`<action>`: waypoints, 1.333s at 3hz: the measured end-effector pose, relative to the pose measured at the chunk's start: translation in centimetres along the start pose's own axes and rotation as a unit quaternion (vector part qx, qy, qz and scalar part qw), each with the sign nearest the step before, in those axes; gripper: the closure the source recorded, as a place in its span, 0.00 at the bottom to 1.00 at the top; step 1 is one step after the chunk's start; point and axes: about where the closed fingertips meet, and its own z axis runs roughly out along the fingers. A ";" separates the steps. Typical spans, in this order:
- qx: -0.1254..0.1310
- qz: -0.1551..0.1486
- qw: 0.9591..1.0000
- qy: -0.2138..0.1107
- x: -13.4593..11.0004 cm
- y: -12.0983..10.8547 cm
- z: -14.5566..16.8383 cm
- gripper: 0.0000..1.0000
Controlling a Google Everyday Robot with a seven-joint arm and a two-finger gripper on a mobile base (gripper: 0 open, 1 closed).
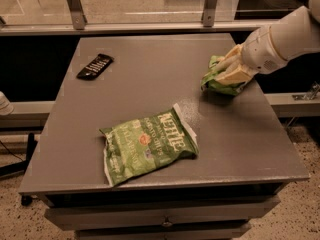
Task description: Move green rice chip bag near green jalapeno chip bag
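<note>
Next, my gripper releases the green rice chip bag against the green jalapeno chip bag's short edge [207,137] that faces my arm.
The green jalapeno chip bag [147,146], large, pale green with "KETTLE" lettering, lies flat near the table's front edge. The green rice chip bag [216,84], small and bright green, is at the table's right side, mostly covered by my gripper. My gripper [227,74] comes in from the right on a white arm and is shut on the rice bag, which looks held just off the table top. The rice bag is well to the right of and behind the jalapeno bag.
A black remote-like object [95,66] lies at the table's back left. The grey table [150,84] has drawers below its front edge. A metal rail with posts [75,6] runs behind the table.
</note>
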 end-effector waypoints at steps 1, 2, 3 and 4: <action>-0.047 -0.027 0.998 -0.032 -1.2 3.9 -2.4 1.00; -0.097 -0.052 0.992 -0.067 -2.2 8.5 -4.5 1.00; -0.143 -0.068 0.981 -0.108 -3.4 12.8 -6.6 1.00; -0.176 -0.071 0.972 -0.143 -4.9 16.1 -7.3 0.82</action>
